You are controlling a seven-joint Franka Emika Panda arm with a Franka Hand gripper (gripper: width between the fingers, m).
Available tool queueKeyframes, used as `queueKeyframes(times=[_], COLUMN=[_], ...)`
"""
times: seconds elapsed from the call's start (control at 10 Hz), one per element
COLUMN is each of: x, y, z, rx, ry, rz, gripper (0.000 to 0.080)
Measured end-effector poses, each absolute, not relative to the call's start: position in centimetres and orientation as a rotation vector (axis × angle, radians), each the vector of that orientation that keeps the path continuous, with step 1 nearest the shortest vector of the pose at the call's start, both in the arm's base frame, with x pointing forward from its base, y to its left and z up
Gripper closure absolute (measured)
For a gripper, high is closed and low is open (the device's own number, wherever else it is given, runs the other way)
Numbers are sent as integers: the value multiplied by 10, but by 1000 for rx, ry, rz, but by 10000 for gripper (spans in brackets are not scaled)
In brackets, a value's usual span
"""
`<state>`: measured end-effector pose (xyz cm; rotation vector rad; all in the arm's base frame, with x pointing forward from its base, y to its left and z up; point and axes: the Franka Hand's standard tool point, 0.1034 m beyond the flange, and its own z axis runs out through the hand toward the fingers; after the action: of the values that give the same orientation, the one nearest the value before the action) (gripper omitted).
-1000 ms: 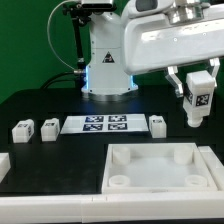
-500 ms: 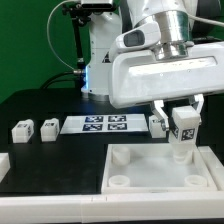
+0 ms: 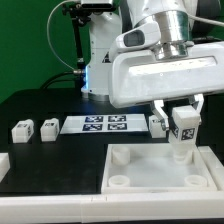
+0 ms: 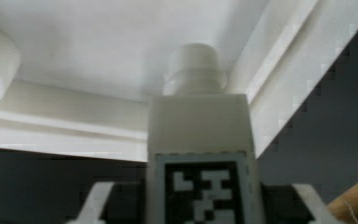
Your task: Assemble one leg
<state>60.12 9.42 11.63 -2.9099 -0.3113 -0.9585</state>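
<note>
The robot's gripper should release the leg in the tray's near corner socket (image 3: 196, 181), below and slightly to the side of the held leg. The leg is now upright above the tray, not yet lined up with that socket.
My gripper (image 3: 182, 120) is shut on one leg (image 3: 182, 134), a white blocky peg with a black-and-white tag, held upright above the near corner of the large white tray (image 3: 150, 170) on the exterior view's right. The leg's lower end is still above the round socket there and slightly to its side. In the wrist view the leg (image 4: 201, 130) fills the middle, its round tip pointing at the tray's inside (image 4: 105, 60), my gripper (image 4: 201, 200) around its tagged face. Three more legs lie on the table: two on the exterior view's left (image 3: 21, 130) (image 3: 48, 128) and one (image 3: 157, 124) beside the gripper.
The marker board (image 3: 103, 124) lies flat behind the tray, between the loose legs. The robot's base (image 3: 105, 60) stands at the back. A white part (image 3: 3, 164) shows at the exterior view's left edge.
From one second ago the gripper with the leg has come down toward the tray. Over the last half second nothing has visibly moved.
</note>
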Motion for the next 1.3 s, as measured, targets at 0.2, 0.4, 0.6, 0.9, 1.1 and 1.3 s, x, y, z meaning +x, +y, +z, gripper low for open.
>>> queueKeyframes(times=[0.2,0.4,0.6,0.9,1.1,1.3], x=[589,614,614,621,623,628], y=[96,106,107,110,113,111], z=[96,117,106,100,90,84], rx=[-2950,-2921,-2920,-2916,-2914,-2908], ry=[-332,-360,-358,-356,-354,-343], rz=[-763,-849,-848,-850,-844,-870], gripper=[509,509,509,509,509,509])
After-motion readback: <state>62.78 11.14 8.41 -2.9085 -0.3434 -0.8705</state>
